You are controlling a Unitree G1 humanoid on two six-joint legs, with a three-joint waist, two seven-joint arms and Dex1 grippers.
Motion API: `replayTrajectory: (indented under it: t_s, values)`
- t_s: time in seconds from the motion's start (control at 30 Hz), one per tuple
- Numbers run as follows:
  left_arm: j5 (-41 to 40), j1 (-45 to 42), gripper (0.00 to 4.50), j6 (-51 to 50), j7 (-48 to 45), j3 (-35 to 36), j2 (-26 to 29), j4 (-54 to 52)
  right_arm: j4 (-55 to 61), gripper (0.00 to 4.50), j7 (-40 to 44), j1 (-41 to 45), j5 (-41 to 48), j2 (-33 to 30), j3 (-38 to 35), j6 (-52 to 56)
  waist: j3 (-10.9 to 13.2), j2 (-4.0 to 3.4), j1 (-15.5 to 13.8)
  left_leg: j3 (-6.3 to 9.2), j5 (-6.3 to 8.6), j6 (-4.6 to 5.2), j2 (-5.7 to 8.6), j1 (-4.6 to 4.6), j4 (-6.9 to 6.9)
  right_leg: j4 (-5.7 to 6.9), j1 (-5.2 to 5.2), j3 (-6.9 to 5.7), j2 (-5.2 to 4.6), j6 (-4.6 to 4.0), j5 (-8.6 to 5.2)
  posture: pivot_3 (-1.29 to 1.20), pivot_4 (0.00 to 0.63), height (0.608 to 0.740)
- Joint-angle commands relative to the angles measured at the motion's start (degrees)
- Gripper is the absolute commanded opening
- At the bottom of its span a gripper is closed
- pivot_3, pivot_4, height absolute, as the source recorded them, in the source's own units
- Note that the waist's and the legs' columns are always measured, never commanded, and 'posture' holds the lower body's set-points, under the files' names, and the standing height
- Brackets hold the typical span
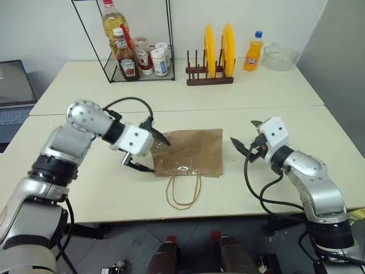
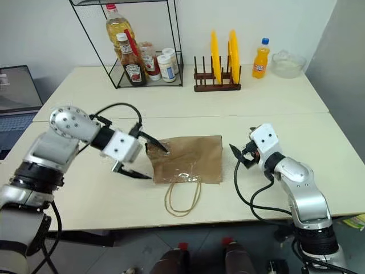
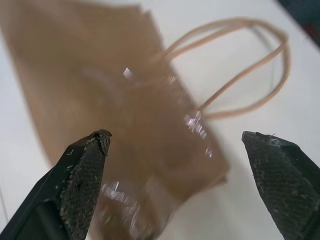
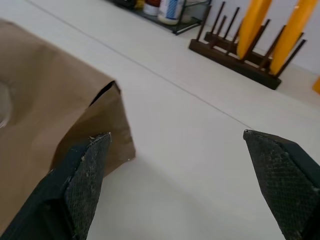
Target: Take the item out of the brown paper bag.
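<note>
The brown paper bag has its side at my left gripper and its closed opening faces the near edge of the table, so next I take a cord handle (image 1: 199,186) and lift it.
The brown paper bag (image 1: 194,149) lies flat and creased in the middle of the table, its two cord handles (image 1: 183,191) trailing toward the near edge. A glossy patch (image 1: 181,168) shows near its handle end. The item is hidden. My left gripper (image 1: 151,153) hangs open at the bag's left edge, one finger over the paper and one at the near corner; in the left wrist view its fingertips (image 3: 95,150) frame the bag (image 3: 115,100). My right gripper (image 1: 247,137) stands open just right of the bag, apart from it, facing the bag's edge (image 4: 50,125).
At the back of the table stand a wire rack with sauce bottles (image 1: 136,57), a wooden rack with two yellow plates (image 1: 212,57), an orange soda bottle (image 1: 254,52) and a clear bowl (image 1: 280,57). A laptop (image 1: 14,94) sits at far left.
</note>
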State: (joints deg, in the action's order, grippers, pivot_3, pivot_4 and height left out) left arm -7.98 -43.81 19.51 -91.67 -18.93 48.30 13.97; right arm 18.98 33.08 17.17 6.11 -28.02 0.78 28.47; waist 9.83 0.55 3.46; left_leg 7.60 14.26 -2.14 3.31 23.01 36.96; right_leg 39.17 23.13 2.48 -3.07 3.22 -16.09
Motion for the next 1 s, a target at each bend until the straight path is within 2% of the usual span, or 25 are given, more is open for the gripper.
replayTrajectory:
  t_s: [0.03, 0.3, 0.37, 0.5, 0.67, 0.77, 0.8, 0.87, 0.9, 1.0]
  values:
    - [1.93, 2.25, 4.5, 5.94, 1.74, -0.01, -1.58, -0.06, 0.73, 4.45, 4.65, -0.89, 1.51, -2.6, 0.79, -3.84, 0.0, 0.0, -0.14, 0.01, 0.0, 0.0, -0.01, 0.01, 0.0, 0.01, -0.01, -0.02, 0.01, 0.0, 0.0, 0.0, 0.15, 0.74]
    - [10.94, 4.39, 4.5, 13.63, 12.79, -2.38, -11.22, 9.97, 0.04, 4.45, 9.95, -2.89, 2.75, -6.4, 2.04, -5.6, -0.01, 0.02, -0.31, 0.02, -0.01, 0.02, 0.01, 0.0, 0.03, -0.02, -0.06, -0.04, 0.01, 0.01, 0.0, 0.0, 0.15, 0.74]
    - [10.3, 5.21, 4.5, 11.08, 15.54, -1.55, -14.05, 10.88, 0.19, 4.45, 10.66, -3.88, 2.77, -6.89, 2.18, -5.88, -0.01, 0.02, -0.34, 0.03, -0.01, 0.02, 0.01, 0.0, 0.01, -0.03, -0.05, -0.04, 0.0, 0.01, 0.0, 0.0, 0.15, 0.74]
    - [9.06, 7.68, 3.63, 11.23, 17.08, -1.73, -15.97, 8.27, -0.79, 4.5, 11.71, -5.75, 2.1, -7.98, 2.47, -7.42, -0.01, 0.02, -0.36, 0.03, -0.01, 0.02, 0.01, 0.0, 0.01, -0.01, -0.05, -0.03, 0.0, 0.01, 0.0, 0.0, 0.15, 0.74]
    - [3.78, 10.5, 2.07, 2.56, 14.46, -1.29, -15.35, -1.52, -2.96, 4.5, 12.93, -6.07, 1.48, -8.95, 3.01, -10.01, -0.01, 0.02, -0.33, 0.05, -0.01, 0.02, -0.02, -0.02, 0.0, 0.01, -0.04, -0.04, 0.01, 0.01, 0.0, 0.0, 0.15, 0.74]
    - [3.52, 10.8, 1.18, 1.29, 13.92, -1.46, -14.63, -3.7, -4.0, 4.5, 14.72, -7.07, 0.22, -9.98, 4.92, -12.79, -0.01, 0.02, -0.37, 0.04, -0.02, 0.02, 0.0, -0.03, 0.02, 0.02, -0.08, -0.03, 0.01, 0.01, 0.0, 0.0, 0.15, 0.74]
    - [3.47, 10.77, 0.77, 0.91, 13.92, -1.5, -14.55, -4.0, -4.31, 4.5, 15.05, -7.22, -0.03, -10.2, 5.37, -13.53, -0.01, 0.02, -0.37, 0.04, -0.02, 0.02, -0.01, -0.04, 0.02, 0.01, -0.09, -0.04, 0.01, 0.01, 0.0, 0.0, 0.15, 0.74]
    - [3.22, 10.76, 0.27, -0.02, 13.92, -1.58, -14.44, -4.88, -4.88, 4.5, 15.69, -7.41, -0.54, -10.45, 6.26, -14.94, -0.01, 0.02, -0.38, 0.02, -0.01, 0.02, -0.01, -0.05, 0.02, 0.01, -0.09, -0.03, 0.01, 0.01, 0.0, 0.0, 0.15, 0.74]
    - [3.06, 10.82, 0.04, -0.42, 13.71, -1.69, -14.34, -5.47, -5.22, 4.5, 15.87, -7.37, -0.68, -10.41, 6.47, -15.37, -0.01, 0.02, -0.38, 0.02, -0.02, 0.02, -0.01, -0.05, 0.02, 0.01, -0.09, -0.03, 0.01, 0.01, 0.0, 0.0, 0.15, 0.74]
    - [2.83, 11.23, 0.04, -1.58, 13.24, -1.94, -14.09, -7.43, -6.44, 4.5, 15.92, -6.76, -0.91, -10.1, 6.77, -16.14, -0.01, 0.03, -0.4, 0.02, -0.02, 0.02, -0.01, -0.05, 0.02, 0.0, -0.09, -0.03, 0.01, 0.01, 0.0, 0.0, 0.15, 0.74]
